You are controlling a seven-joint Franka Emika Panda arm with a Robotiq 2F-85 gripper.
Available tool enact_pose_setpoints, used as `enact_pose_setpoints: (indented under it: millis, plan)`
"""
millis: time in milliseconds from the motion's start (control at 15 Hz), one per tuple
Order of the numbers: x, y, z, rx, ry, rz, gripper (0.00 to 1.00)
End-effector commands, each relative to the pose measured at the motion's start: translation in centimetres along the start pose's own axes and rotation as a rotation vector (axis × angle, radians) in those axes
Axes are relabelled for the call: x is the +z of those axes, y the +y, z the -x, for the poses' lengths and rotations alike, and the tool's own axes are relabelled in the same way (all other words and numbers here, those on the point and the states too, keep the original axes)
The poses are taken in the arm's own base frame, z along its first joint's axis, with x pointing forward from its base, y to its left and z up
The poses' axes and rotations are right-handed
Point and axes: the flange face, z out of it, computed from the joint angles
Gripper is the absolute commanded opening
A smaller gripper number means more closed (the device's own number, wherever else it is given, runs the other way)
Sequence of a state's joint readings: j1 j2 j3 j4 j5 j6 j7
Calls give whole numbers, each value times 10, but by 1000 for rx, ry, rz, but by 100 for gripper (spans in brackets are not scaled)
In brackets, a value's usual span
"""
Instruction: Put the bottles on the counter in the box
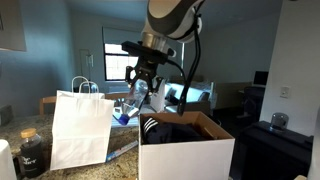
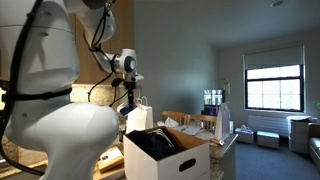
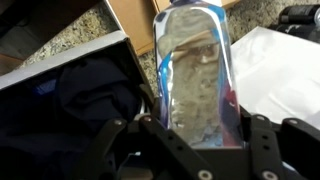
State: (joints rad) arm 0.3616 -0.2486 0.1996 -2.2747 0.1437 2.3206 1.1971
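Note:
I will let go of the clear plastic bottle, now in the air between bag and box, with my gripper high above the dark cloth inside the box (image 1: 188,131), away from the paper bag.
My gripper (image 3: 196,118) is shut on a clear plastic bottle (image 3: 193,60) with a blue cap, one finger on each side of it. In an exterior view the gripper (image 1: 138,88) holds the bottle (image 1: 126,112) in the air between the white paper bag and the box (image 1: 185,152). The box is a white carton with brown flaps, open on top, with dark cloth inside (image 3: 80,100). The other exterior view shows the gripper (image 2: 128,96) above and behind the box (image 2: 168,158). The speckled counter (image 3: 75,35) lies below.
A white paper bag (image 1: 80,128) with handles stands on the counter next to the box. A dark jar (image 1: 31,152) sits at the counter's left end. The arm's white base (image 2: 60,110) fills the near left of an exterior view.

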Motion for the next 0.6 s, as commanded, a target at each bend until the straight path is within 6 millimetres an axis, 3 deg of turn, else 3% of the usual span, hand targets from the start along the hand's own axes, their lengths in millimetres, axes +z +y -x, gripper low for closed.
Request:
enact_pose_setpoints:
  millis: [0,400,533]
  plan:
    - [-51,64,-34,180,52,-55,37]
    - [-116,181,-120,479,80,-56,37]
    - [-125,227,-155,584,16,6,37]
